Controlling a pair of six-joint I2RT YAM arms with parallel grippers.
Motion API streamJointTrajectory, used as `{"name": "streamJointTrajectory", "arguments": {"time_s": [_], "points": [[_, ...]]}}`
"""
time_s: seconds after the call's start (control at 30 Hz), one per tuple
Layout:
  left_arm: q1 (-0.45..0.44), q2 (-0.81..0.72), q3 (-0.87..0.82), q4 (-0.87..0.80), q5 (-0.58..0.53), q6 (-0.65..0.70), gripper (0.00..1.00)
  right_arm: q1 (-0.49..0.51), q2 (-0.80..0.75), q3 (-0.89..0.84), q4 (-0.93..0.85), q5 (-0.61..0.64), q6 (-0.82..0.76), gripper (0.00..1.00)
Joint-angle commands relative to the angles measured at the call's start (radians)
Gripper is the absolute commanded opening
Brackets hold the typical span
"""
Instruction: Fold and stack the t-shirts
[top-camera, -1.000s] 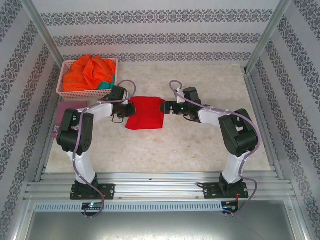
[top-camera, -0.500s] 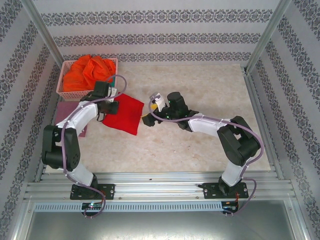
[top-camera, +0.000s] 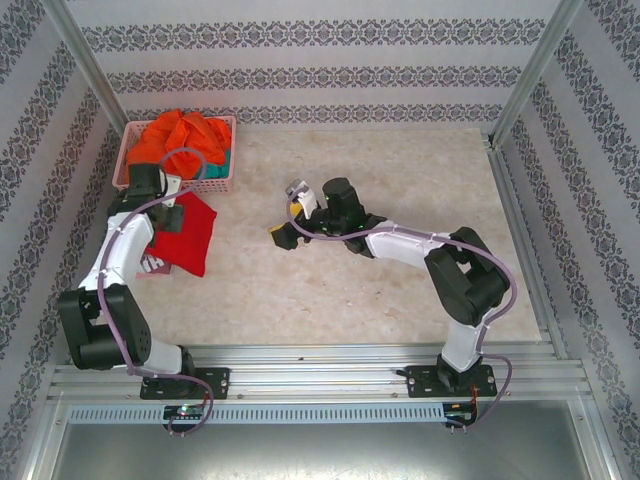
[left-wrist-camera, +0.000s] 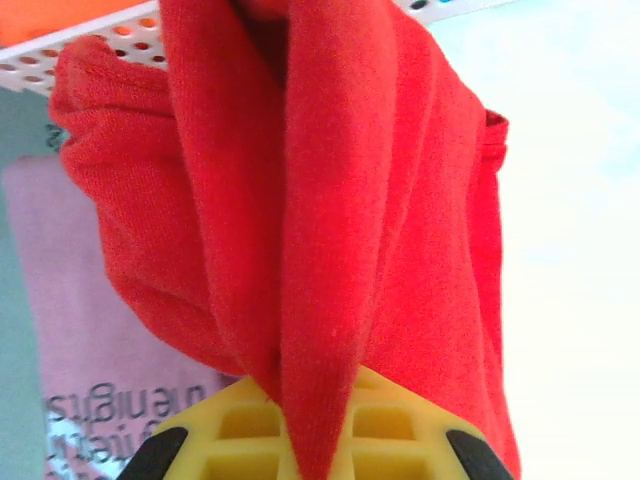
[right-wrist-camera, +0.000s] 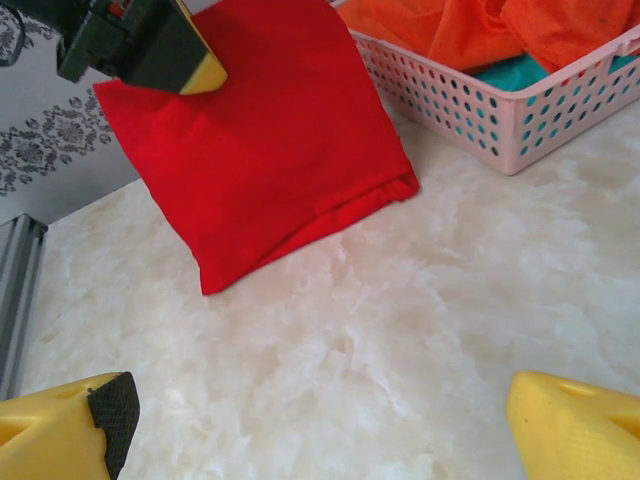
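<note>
I need to use my left gripper to set the bright red t-shirt down and let go of it squarely on top of the dusty maroon t-shirt (top-camera: 157, 232) (left-wrist-camera: 150, 320).
My left gripper (left-wrist-camera: 315, 420) is shut on a fold of the bright red t-shirt (left-wrist-camera: 340, 200), which hangs folded at the table's left side (top-camera: 188, 238). Under it lies the dusty maroon t-shirt with white print (left-wrist-camera: 100, 330), a corner of which shows by the left arm (top-camera: 150, 264). In the right wrist view the red t-shirt (right-wrist-camera: 260, 140) has its lower edge on the table, and the left gripper (right-wrist-camera: 205, 75) pinches its upper left. My right gripper (top-camera: 287, 213) stands open over bare marble (right-wrist-camera: 320, 440), to the right of the red t-shirt and apart from it.
A pink lattice basket (top-camera: 215, 187) at the back left holds crumpled orange t-shirts (top-camera: 180, 135) and a teal one (top-camera: 215, 165). Its corner (right-wrist-camera: 480, 110) lies close behind the red t-shirt. Metal rails run along the table's left edge and front.
The left arm has swung the red t-shirt from the table's middle to the left side, over the maroon one. The right gripper has followed leftward, open, off the cloth.
</note>
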Motion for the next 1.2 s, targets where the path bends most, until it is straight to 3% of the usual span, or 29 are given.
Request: {"name": "streamJointTrajectory", "arguments": {"time_s": [0.0, 0.13, 0.47, 0.83, 1.17], "points": [[0.013, -0.026, 0.089, -0.057, -0.037, 0.09, 0.0, 0.012, 0.032, 0.048, 0.041, -0.046, 0.032, 0.94], [0.043, -0.049, 0.125, -0.088, 0.002, 0.119, 0.0, 0.011, 0.05, 0.074, 0.035, -0.039, 0.036, 0.94], [0.089, -0.062, 0.201, -0.148, -0.019, 0.156, 0.0, 0.01, 0.083, 0.105, 0.049, -0.026, 0.079, 0.93], [0.109, -0.049, 0.218, -0.151, -0.153, 0.166, 0.0, 0.006, 0.094, 0.079, 0.086, -0.031, 0.11, 0.93], [0.12, -0.016, 0.124, -0.027, -0.265, 0.189, 0.0, -0.006, 0.084, 0.07, 0.065, -0.036, 0.116, 0.93]]}}
